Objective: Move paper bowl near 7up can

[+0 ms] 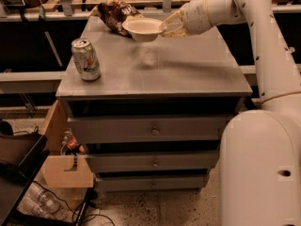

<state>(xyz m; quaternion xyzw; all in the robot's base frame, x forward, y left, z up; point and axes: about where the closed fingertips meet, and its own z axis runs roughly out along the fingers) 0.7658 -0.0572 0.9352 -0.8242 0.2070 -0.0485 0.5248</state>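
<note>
Next, my gripper sets the paper bowl down and lets go of it on the grey top close beside the 7up can (125, 62), in front of the snack bag.
The paper bowl (143, 28) is off-white and round, held in the air above the far middle of the grey cabinet top (188, 69). My gripper (168, 25) is shut on the bowl's right rim, reaching in from the right on a white arm. The 7up can (85, 59) stands upright near the top's left front edge, well to the left of and nearer than the bowl. The bowl's shadow falls on the top between them.
A brown and yellow snack bag (113, 12) lies at the far left of the top, just behind the bowl. The robot's white body (261, 168) fills the lower right. Drawers (153, 131) sit below the top. A cardboard box (66, 168) and clutter lie on the floor at left.
</note>
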